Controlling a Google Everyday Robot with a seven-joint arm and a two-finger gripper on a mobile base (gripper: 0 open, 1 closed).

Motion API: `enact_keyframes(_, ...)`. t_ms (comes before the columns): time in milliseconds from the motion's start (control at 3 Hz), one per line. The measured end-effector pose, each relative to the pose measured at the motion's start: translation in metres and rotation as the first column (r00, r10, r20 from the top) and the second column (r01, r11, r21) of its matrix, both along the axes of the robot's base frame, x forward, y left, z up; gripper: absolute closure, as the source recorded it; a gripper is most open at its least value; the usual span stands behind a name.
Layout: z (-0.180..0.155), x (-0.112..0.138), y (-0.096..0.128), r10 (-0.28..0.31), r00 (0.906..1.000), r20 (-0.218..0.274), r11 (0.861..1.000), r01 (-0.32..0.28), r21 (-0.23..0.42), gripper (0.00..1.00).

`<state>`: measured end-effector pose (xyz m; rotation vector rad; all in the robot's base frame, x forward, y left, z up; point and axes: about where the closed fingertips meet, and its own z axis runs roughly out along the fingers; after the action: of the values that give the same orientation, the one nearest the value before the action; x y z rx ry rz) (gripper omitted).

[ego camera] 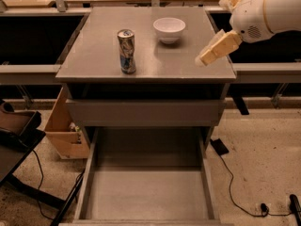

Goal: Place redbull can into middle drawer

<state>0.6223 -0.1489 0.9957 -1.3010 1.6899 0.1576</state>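
Next, my gripper goes to the redbull can's upper half (pixel 127 44), just below its top, and closes there.
The redbull can (pixel 126 51) stands upright on the left half of the grey cabinet top (pixel 94 60). The middle drawer (pixel 148 194) is pulled out wide below, and its flat floor holds nothing. My gripper (pixel 206 57) hangs over the right edge of the cabinet top on a white arm that reaches in from the upper right. It is well to the right of the can, apart from it, and I see nothing in it.
A white bowl (pixel 169 29) sits on the cabinet top behind and right of the can. A closed drawer front (pixel 143 112) lies above the open drawer. A cardboard box (pixel 66 131) stands at the cabinet's left. A cable (pixel 235 192) runs on the floor at right.
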Motion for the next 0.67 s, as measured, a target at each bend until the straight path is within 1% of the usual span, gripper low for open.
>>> enact_keyframes(333,-0.003,0.007,0.005,0.015,0.9999,0.002,1.0,-0.015,0.015,0.0)
enact_keyframes(667,-0.015,0.052,0.055,0.128,0.9918,0.005,0.981,-0.127,0.144,0.0)
